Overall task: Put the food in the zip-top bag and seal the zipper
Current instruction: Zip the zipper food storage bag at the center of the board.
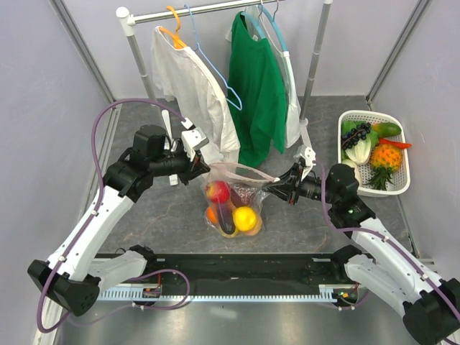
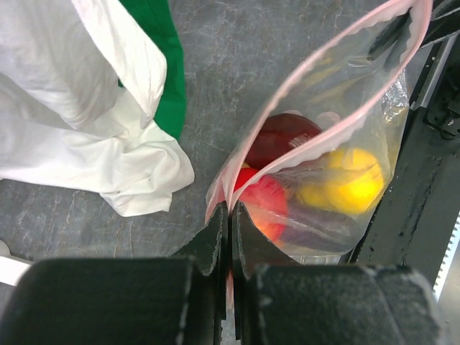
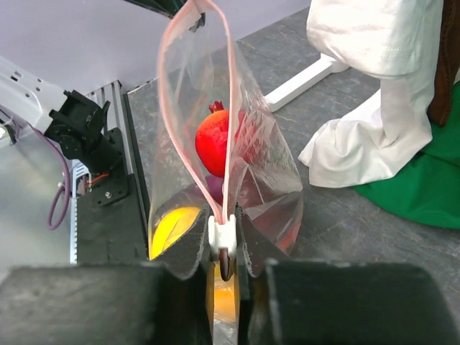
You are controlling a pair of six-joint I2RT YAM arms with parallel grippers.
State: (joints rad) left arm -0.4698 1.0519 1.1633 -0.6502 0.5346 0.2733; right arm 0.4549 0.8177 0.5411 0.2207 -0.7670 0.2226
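Next, I regrip the zipper's end (image 3: 226,268) behind the white slider with my right gripper, as its fingers cover the slider, so that the slider is left clear for my left gripper to pull.
The clear zip-top bag (image 1: 233,201) hangs between my two grippers with its mouth open. Inside are a red fruit (image 1: 218,192), a yellow fruit (image 1: 244,218), an orange piece and a dark purple one. My left gripper (image 1: 203,166) is shut on the bag's left end of the pink zipper (image 2: 316,136). My right gripper (image 1: 272,188) is shut on the white zipper slider (image 3: 222,237) at the right end. The pink zipper strips (image 3: 188,108) spread apart above the slider. The red fruit (image 3: 215,136) and yellow fruit (image 3: 172,228) show through the plastic.
A white basket (image 1: 402,188) at the right holds more toy food: a pineapple, grapes, a green vegetable. A clothes rack (image 1: 215,8) at the back carries a white shirt (image 1: 192,86) and a green shirt (image 1: 257,90), their hems near the bag. A black rail (image 1: 237,267) runs along the near edge.
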